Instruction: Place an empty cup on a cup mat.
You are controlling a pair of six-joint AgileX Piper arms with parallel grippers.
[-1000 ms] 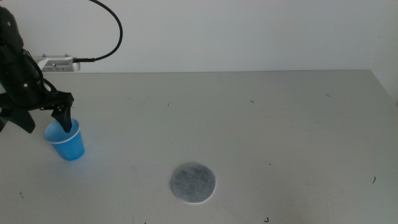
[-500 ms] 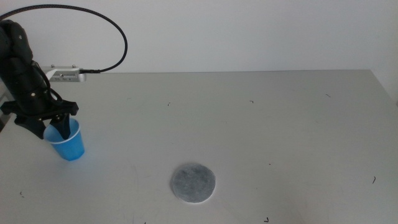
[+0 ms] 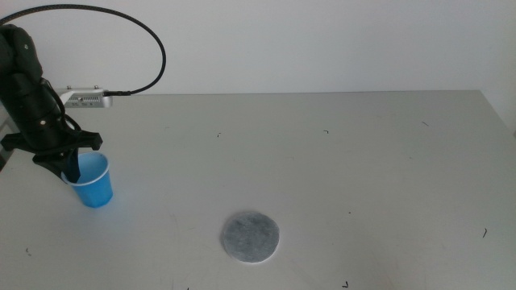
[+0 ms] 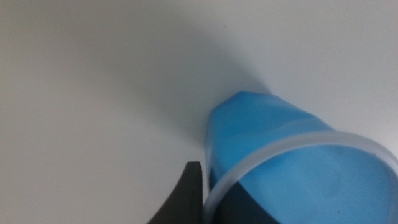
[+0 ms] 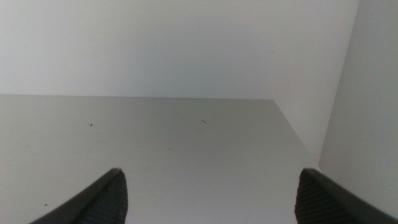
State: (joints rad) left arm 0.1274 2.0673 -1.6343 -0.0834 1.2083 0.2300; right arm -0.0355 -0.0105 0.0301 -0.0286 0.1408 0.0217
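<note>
I need to use my left gripper to set the blue paper cup down on the middle of the grey round cup mat (image 3: 252, 237).
The blue paper cup (image 3: 95, 187) stands upright at the table's left side, empty inside. My left gripper (image 3: 71, 167) is at its near-left rim, pointing down. In the left wrist view one jaw is outside the cup wall (image 4: 261, 124) and one inside, and the gripper (image 4: 214, 202) is shut on the white rim. The grey round cup mat (image 3: 251, 237) lies flat near the front middle, well to the right of the cup and bare. My right gripper (image 5: 208, 199) is open and empty, out of the middle view, over the table's bare surface.
A white camera (image 3: 85, 98) with a black cable (image 3: 153, 40) is mounted on my left arm. A white wall stands behind. The table's right edge shows at the far right.
The left gripper's jaws, wide apart a second ago, have closed on the cup's rim. The cup has shifted slightly to the right.
</note>
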